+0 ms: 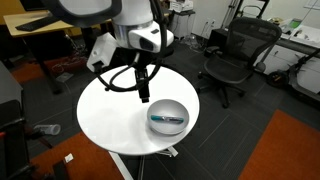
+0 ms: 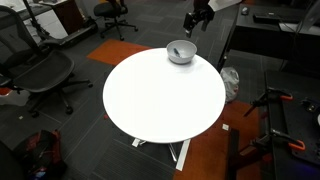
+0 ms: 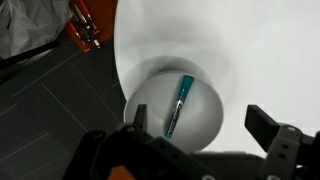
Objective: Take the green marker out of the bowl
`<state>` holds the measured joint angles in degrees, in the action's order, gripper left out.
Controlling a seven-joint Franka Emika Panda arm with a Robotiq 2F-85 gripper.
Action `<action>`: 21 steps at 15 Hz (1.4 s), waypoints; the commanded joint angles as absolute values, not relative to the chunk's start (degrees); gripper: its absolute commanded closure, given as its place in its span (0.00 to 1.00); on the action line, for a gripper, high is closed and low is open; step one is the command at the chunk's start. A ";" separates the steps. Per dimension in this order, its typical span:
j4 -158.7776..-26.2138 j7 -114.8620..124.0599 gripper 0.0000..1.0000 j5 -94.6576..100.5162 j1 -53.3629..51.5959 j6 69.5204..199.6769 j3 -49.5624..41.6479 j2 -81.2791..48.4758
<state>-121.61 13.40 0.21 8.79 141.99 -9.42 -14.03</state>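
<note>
My gripper will close on the grey body [image 1: 173, 120] [image 3: 175, 115] of the green marker, just past the green end of the marker, inside the silvery bowl.
The green marker [image 3: 178, 104] lies inside the silvery bowl [image 3: 205, 122], seen from above in the wrist view. In an exterior view the marker [image 1: 168, 120] lies across the bowl [image 1: 166, 109] near the table's edge. The bowl [image 2: 180, 51] also shows at the far edge of the white round table [image 2: 160, 95]. My gripper [image 3: 200, 125] is open and empty, its fingers spread above the bowl. It hangs over the bowl in both exterior views [image 1: 141, 88] [image 2: 192, 22].
The white round table [image 1: 115, 110] stands on dark carpet. Black office chairs [image 1: 235, 55] [image 2: 40, 75] stand around it. An orange floor patch [image 2: 205, 155] and red-and-black gear [image 3: 82, 27] lie beside the table. Desks line the back.
</note>
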 commanded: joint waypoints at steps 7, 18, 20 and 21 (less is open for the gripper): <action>-108.06 14.93 0.00 -6.12 10.33 143.06 -10.12 -29.83; -99.87 19.96 0.00 -6.78 9.80 142.69 -11.52 -38.91; -98.98 21.62 0.00 -6.49 9.37 142.78 -12.05 -40.14; -98.79 22.44 0.00 -6.37 9.18 142.71 -12.36 -40.54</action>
